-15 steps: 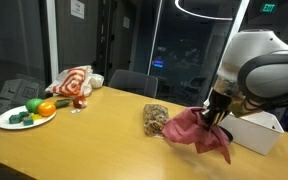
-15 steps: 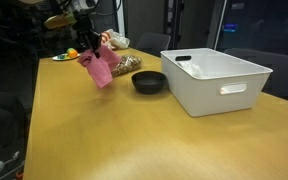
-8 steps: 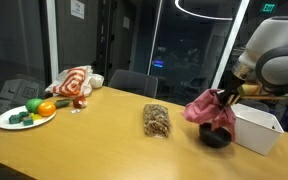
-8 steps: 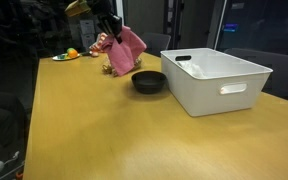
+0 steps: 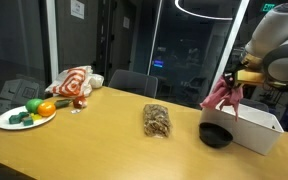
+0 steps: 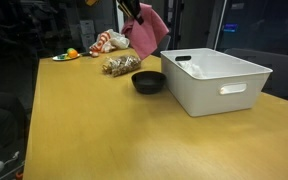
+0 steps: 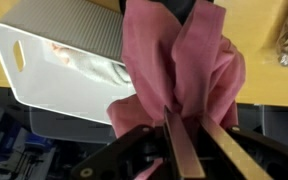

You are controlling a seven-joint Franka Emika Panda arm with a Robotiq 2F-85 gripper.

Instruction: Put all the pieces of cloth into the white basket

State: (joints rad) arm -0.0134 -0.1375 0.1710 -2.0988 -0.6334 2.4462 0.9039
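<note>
The robot's gripper will release the pink cloth over the white basket's rim (image 5: 232, 121) (image 7: 106, 54) beside the black bowl.
My gripper (image 5: 229, 82) is shut on a pink cloth (image 5: 221, 97) and holds it in the air, above the black bowl (image 5: 217, 135) and next to the white basket (image 5: 256, 130). In an exterior view the pink cloth (image 6: 144, 29) hangs left of the basket (image 6: 216, 80). In the wrist view the cloth (image 7: 179, 70) hangs from my fingers (image 7: 189, 125), with the basket (image 7: 59, 70) beyond it. A clear bag of brown items lies mid-table, and also shows in an exterior view (image 6: 121, 65). A red-and-white plastic bag (image 5: 74, 82) lies at the far end.
A white plate (image 5: 24, 116) with green and orange play food sits near the red-and-white plastic bag. The black bowl (image 6: 149, 82) stands just beside the basket. Dark chairs and glass walls surround the wooden table (image 6: 104, 130).
My gripper has carried the pink cloth up off the table, past the bag of brown items and the bowl, toward the white basket.
</note>
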